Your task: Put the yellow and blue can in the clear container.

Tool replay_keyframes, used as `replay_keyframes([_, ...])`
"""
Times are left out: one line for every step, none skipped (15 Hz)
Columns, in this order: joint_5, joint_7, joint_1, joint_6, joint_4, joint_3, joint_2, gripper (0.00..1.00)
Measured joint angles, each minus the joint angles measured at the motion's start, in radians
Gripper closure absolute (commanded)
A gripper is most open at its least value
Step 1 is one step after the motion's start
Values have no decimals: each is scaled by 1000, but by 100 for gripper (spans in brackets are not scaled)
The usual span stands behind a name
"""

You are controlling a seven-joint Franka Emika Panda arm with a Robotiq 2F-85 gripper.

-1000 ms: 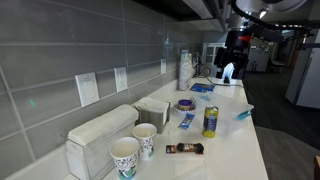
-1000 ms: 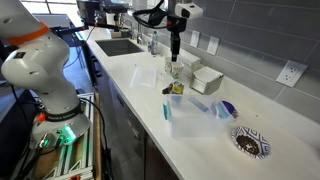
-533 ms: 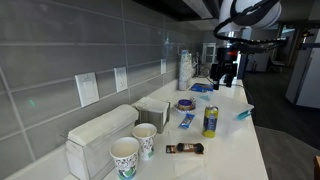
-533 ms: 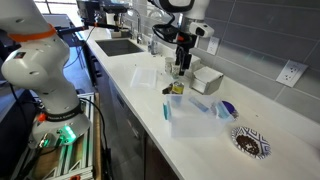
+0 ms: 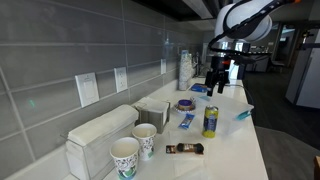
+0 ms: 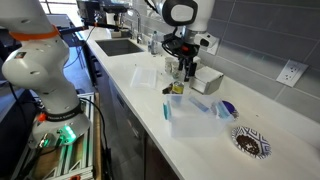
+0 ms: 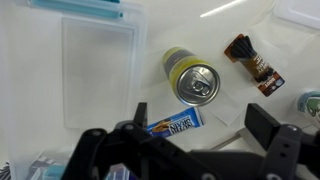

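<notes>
The yellow and blue can will have my gripper come down from above and close around the upper end (image 5: 211, 110) (image 7: 197, 83), at the can's silvery top.
The yellow and blue can (image 5: 210, 121) stands upright on the white counter; in the wrist view (image 7: 190, 78) I look down on its silvery top. It also shows below the gripper in an exterior view (image 6: 176, 88). The clear container (image 7: 98, 68) lies on the counter beside the can and shows faintly in an exterior view (image 6: 195, 120). My gripper (image 7: 200, 125) is open and empty, hanging above the counter close to the can in both exterior views (image 5: 213, 82) (image 6: 184, 72).
A blue snack bar (image 7: 175, 122) and a packet of brown laces lie near the can. Two paper cups (image 5: 125, 155) (image 5: 146, 138), a napkin dispenser (image 5: 100, 135) and a purple bowl (image 5: 186, 104) stand along the wall. A patterned bowl (image 6: 248, 141) sits at the counter's end.
The gripper has moved down and along the counter toward the can. The can and the other objects have not moved.
</notes>
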Motion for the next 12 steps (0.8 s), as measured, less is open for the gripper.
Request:
replay_keyframes([1,-2,0,0,0,0,0,0])
replay_keyframes([-1,-6,0,-12,0,0,1,0])
replay_keyframes([-12,-12,0,-31,-2,0,7,0])
replay_keyframes([-27,-18,1,-51,-4,0,17,0])
replay_keyframes([-38,-25,2,-67,-5,0,30,0])
replay_keyframes([-48,-33,4,-78,-4,1,48,0])
replay_keyframes([-62,-44,6,-87,-2,1,67,0])
replay_keyframes([-74,-56,10,-90,0,2,84,0])
replay_keyframes([-81,-72,13,-91,3,2,101,0])
replay_keyframes([-82,-92,17,-91,5,3,115,0])
replay_keyframes([-82,-116,22,-91,7,6,128,0])
replay_keyframes([-80,-144,26,-92,10,9,139,0])
